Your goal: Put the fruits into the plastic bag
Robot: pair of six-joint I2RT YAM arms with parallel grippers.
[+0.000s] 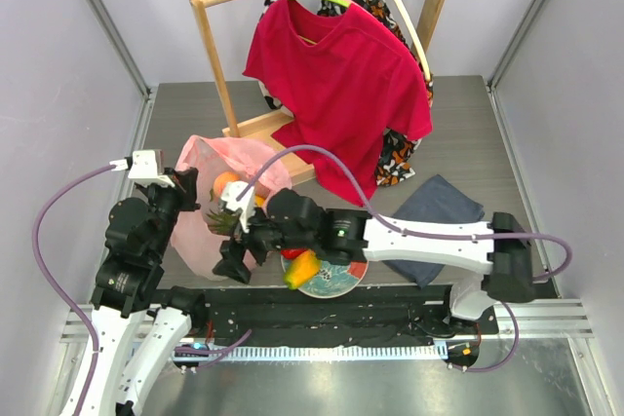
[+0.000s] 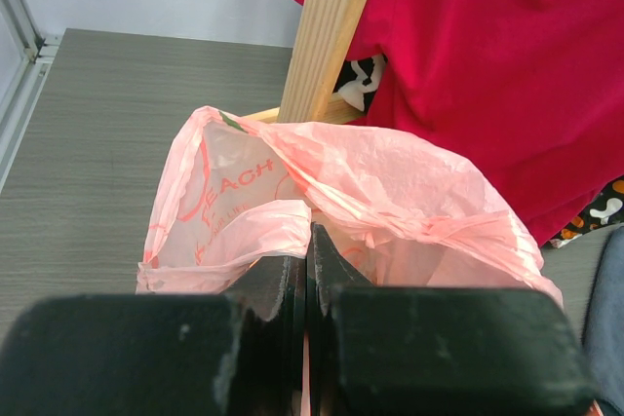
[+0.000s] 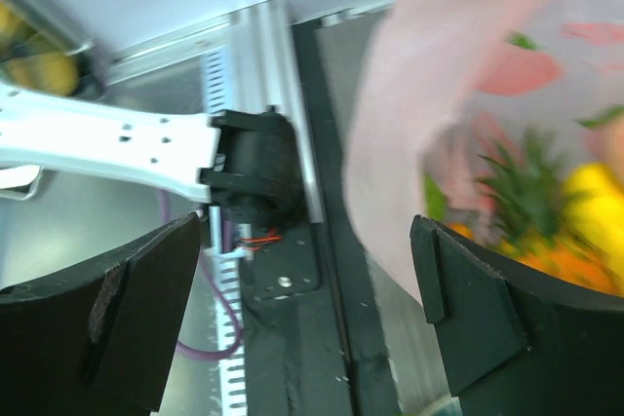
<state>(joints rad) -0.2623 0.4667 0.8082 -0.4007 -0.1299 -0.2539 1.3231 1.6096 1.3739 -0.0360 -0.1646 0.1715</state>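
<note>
The yellow mango beside the red pepper on the patterned plate is next for my right gripper, which should go to it and close around the mango's middle [image 1: 302,270].
The pink plastic bag [image 1: 200,226] lies left of centre, its mouth open upward. My left gripper [image 1: 187,190] is shut on the bag's upper rim; the left wrist view shows the jaws [image 2: 310,245] pressed together on the pink film [image 2: 351,177]. An orange peach [image 1: 226,182] and a pineapple [image 1: 222,221] sit at the bag's mouth. My right gripper [image 1: 234,262] is open and empty, high above the bag's near edge. In the right wrist view the black base rail is between the jaws, with the blurred bag [image 3: 419,114], pineapple [image 3: 522,192] and a yellow fruit [image 3: 595,192] to its right.
A patterned plate [image 1: 343,282] near the front holds a yellow mango [image 1: 301,269] and a red pepper [image 1: 292,253]. A folded grey-blue cloth [image 1: 437,216] lies to the right. A wooden rack [image 1: 216,56] with a red T-shirt [image 1: 336,94] stands behind the bag.
</note>
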